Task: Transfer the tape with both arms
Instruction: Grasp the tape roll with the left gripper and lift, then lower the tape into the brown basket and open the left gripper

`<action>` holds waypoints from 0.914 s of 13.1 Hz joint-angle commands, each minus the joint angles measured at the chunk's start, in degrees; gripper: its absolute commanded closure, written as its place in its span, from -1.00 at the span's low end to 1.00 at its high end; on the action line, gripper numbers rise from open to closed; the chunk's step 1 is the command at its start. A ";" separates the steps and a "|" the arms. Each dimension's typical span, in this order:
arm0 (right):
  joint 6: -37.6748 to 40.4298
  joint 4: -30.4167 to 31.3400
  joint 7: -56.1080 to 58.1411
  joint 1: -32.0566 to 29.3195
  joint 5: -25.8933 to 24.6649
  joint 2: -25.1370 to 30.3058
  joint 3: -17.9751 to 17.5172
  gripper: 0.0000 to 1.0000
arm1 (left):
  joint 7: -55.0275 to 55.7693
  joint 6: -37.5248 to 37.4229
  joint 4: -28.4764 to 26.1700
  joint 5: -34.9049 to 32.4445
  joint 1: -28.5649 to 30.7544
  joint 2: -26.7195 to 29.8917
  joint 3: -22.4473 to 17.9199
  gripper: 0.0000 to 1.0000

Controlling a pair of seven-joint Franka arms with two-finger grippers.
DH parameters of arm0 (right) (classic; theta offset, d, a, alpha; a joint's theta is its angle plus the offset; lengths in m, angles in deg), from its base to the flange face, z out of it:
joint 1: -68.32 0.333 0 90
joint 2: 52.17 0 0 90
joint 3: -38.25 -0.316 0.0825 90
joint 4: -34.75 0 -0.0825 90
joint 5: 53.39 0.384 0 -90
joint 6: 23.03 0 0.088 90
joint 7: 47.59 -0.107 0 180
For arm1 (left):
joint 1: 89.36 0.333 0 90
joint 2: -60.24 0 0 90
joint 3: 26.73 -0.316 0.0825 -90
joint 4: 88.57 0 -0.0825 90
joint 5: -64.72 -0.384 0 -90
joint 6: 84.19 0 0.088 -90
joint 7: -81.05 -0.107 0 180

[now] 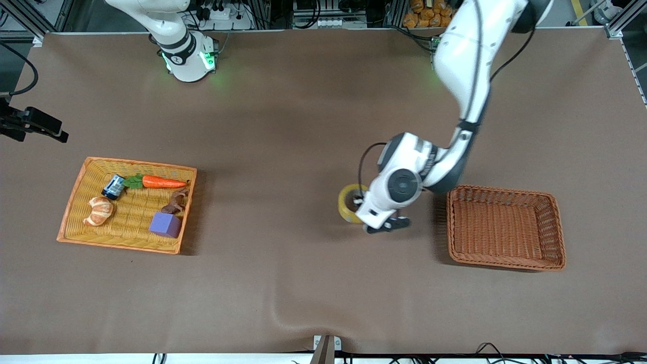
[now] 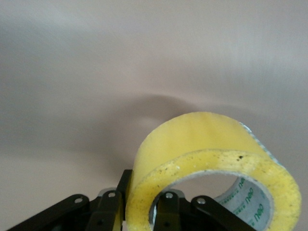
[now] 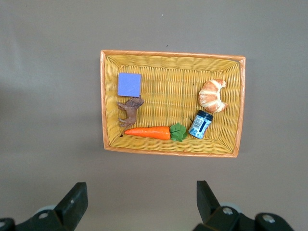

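I will release the tape with my left gripper in the brown basket, nearer its side (image 1: 486, 226) facing the yellow basket. The tape is now over the table between the baskets.
The tape (image 1: 348, 203), a yellowish ring with a grey core, hangs in my left gripper over the bare table between the two baskets. My left gripper (image 1: 360, 206) is shut on the tape's wall, one finger inside the ring and one outside. In the left wrist view the tape (image 2: 207, 139) fills the foreground with the left gripper (image 2: 139, 207) clamped on its rim. My right gripper (image 3: 140, 192) is open and empty, high over the yellow basket (image 3: 171, 54). It shows at the left edge of the front view, and the right arm waits.
The yellow basket (image 1: 76, 202) toward the right arm's end holds a purple cube (image 1: 165, 224), a carrot (image 1: 163, 182), a croissant (image 1: 99, 210), a blue can (image 1: 113, 187) and a brown figure (image 1: 175, 202). A brown basket (image 1: 505, 230) sits beside the left gripper.
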 commanded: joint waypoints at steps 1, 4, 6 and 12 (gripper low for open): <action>-0.81 2.06 -1.13 0.18 -0.44 1.94 -0.24 -1.00 | -7.70 -6.12 -2.02 -1.17 7.53 7.45 0.45 1.00; -0.81 2.06 -1.13 0.18 -0.44 1.85 -0.24 -1.00 | -16.59 -7.20 -3.16 -1.17 15.97 10.36 0.71 1.00; -0.81 2.06 -1.13 0.18 -0.44 1.85 -0.15 -1.00 | -20.38 -7.98 -3.69 -1.00 19.76 10.98 0.88 1.00; -0.81 2.06 -1.13 0.27 -0.44 1.67 -0.24 -1.00 | -30.51 -8.08 -5.18 -0.03 27.77 8.44 1.06 1.00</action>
